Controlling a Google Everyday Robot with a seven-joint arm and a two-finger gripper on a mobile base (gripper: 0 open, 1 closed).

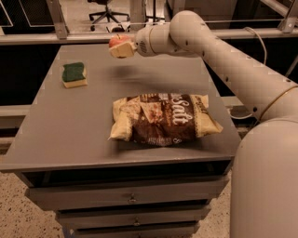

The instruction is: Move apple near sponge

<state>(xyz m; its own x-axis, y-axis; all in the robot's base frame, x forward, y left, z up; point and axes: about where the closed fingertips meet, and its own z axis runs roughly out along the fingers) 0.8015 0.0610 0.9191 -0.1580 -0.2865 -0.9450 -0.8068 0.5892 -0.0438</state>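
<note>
I need to let go of the red apple on the grey table [95, 66] beside the sponge, on the sponge's side that faces my arm.
The red apple [118, 41] is held in my gripper [121, 46], lifted above the far part of the grey table [70, 125]. The gripper is shut on the apple, with its cream fingers [122, 51] around the fruit's lower side. The sponge [74, 75], dark green on top with a yellow base, lies flat on the table's far left. The apple hangs to the right of the sponge and a little farther back, apart from it.
A large brown-and-cream chip bag [163, 120] lies across the table's middle right. My white arm [233, 69] reaches over the table's right side. Drawers [132, 200] sit below the front edge. A rail and an office chair [104, 11] stand behind the table.
</note>
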